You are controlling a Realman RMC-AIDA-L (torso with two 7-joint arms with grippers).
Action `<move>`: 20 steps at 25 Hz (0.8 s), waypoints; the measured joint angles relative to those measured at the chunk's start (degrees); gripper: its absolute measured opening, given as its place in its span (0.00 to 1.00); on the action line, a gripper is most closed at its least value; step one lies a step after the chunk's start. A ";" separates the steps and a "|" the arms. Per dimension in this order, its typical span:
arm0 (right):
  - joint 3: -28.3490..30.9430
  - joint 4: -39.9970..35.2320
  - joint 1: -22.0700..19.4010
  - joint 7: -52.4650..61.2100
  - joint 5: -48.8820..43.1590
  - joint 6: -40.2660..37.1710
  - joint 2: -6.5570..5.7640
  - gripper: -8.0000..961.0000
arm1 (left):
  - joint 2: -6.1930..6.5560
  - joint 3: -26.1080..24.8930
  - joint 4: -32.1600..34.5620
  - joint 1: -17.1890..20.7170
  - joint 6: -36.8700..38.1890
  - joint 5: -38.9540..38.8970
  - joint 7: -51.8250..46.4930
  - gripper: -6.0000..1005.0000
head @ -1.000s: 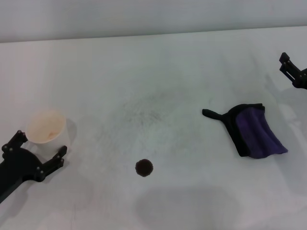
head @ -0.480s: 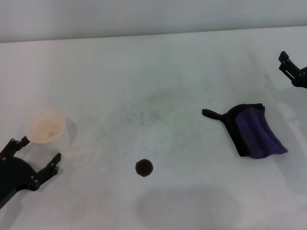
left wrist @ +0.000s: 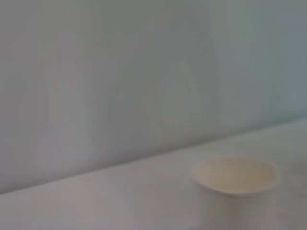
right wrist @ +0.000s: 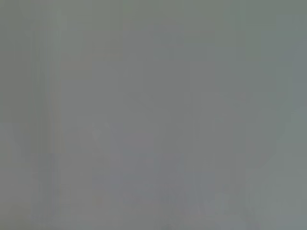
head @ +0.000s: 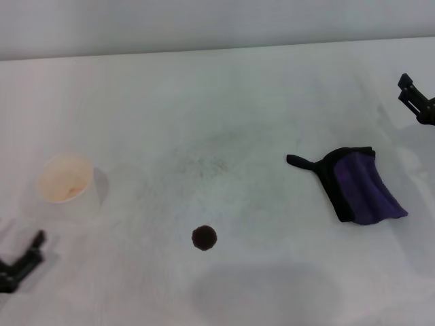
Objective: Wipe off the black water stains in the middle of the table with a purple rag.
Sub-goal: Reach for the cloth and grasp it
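My right gripper should move over to the purple rag next, and there it should close on the rag's purple cloth (head: 357,172) near its far black edge.
The black water stain (head: 204,238) is a small round dark blot on the white table (head: 217,102), near the front middle. The purple rag (head: 363,185), with black edging and a loop tail pointing left, lies flat to the stain's right. My right gripper (head: 414,98) is open and empty at the right edge, behind the rag and apart from it. My left gripper (head: 17,261) is at the front left corner, mostly out of frame, open and empty. The right wrist view shows only a blank grey surface.
A white paper cup (head: 66,180) stands upright at the left, behind my left gripper; it also shows in the left wrist view (left wrist: 235,175). Faint grey scuffs mark the table's middle. A grey wall runs along the far edge.
My left gripper has pulled back from the cup toward the front left corner and is now mostly out of frame. The right gripper, rag, stain and cup have hardly moved.
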 joint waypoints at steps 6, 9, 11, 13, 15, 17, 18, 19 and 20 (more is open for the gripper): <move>-0.03 0.28 -0.26 3.42 -0.08 0.48 -0.07 0.90 | 0.16 -2.99 -1.30 2.61 -5.07 -10.14 0.25 0.88; -1.79 1.52 -0.97 9.81 -0.28 1.58 -0.49 0.90 | 0.02 -6.41 -1.52 2.89 -5.70 -10.75 0.37 0.88; -3.49 3.57 -1.87 15.00 -0.34 1.54 -0.91 0.90 | -0.01 -8.31 -1.89 2.77 -5.76 -10.77 0.40 0.88; -5.63 6.49 -2.75 22.77 -0.89 0.37 -1.87 0.90 | -0.01 -9.49 -2.19 2.57 -5.69 -10.78 0.40 0.88; -7.63 8.63 -3.04 31.00 -1.99 -1.05 -3.36 0.90 | 0.04 -9.62 -2.22 2.48 -5.46 -10.79 0.46 0.88; -9.56 10.05 -2.68 40.41 -4.14 -2.76 -5.39 0.90 | 0.07 -9.64 -2.23 2.38 -5.37 -10.83 0.78 0.88; -10.27 10.45 -2.20 44.91 -5.94 -3.62 -6.36 0.90 | 0.07 -9.64 -2.25 2.22 -5.32 -10.93 1.12 0.88; -10.66 10.78 -1.60 48.44 -7.50 -4.17 -7.25 0.90 | 0.08 -9.65 -2.32 2.04 -5.28 -11.02 1.28 0.88; -10.89 10.88 -0.76 51.96 -10.14 -4.74 -8.15 0.90 | 0.10 -9.64 -2.39 1.85 -5.25 -11.08 1.39 0.88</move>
